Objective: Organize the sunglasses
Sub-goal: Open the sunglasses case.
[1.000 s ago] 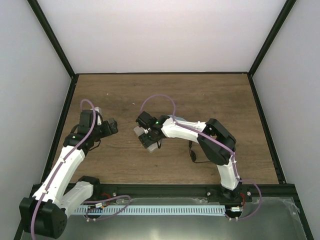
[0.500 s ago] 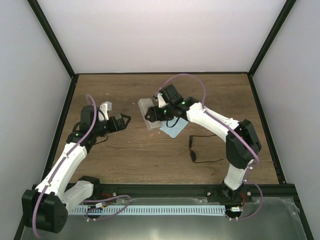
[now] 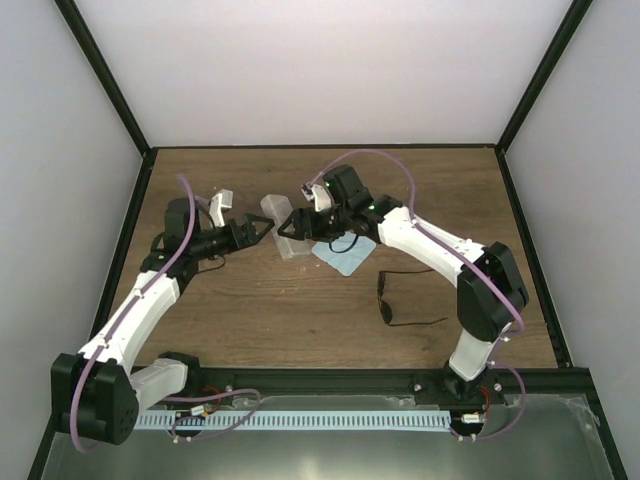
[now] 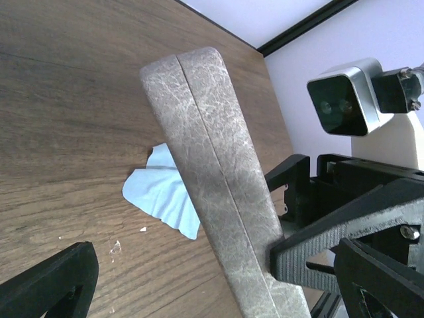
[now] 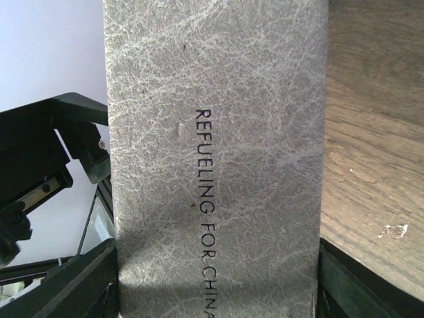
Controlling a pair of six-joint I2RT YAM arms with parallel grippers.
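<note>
Next, my right gripper lets go of the grey case on the bare wood table (image 3: 287,267) next to the light blue cloth.
The sunglasses (image 3: 396,304) lie open on the wood table, right of centre, with no gripper near them. My right gripper (image 3: 297,224) is shut on one end of the scuffed grey case (image 3: 280,230). The case fills the right wrist view (image 5: 215,132), clamped between both fingers (image 5: 79,285). My left gripper (image 3: 256,232) is open at the case's other end. In the left wrist view the closed case (image 4: 212,165) stands edge-on between its jaws, and one finger (image 4: 308,258) is at the case's side. The light blue cloth (image 3: 343,258) lies flat just right of the case.
The cloth also shows under the case in the left wrist view (image 4: 162,199). The right wrist's camera (image 4: 344,96) is close to my left gripper. White walls with black posts enclose the table (image 3: 250,320) on three sides.
My right gripper lifted the case up from the table's middle. My left gripper moved right to the case and now straddles it.
</note>
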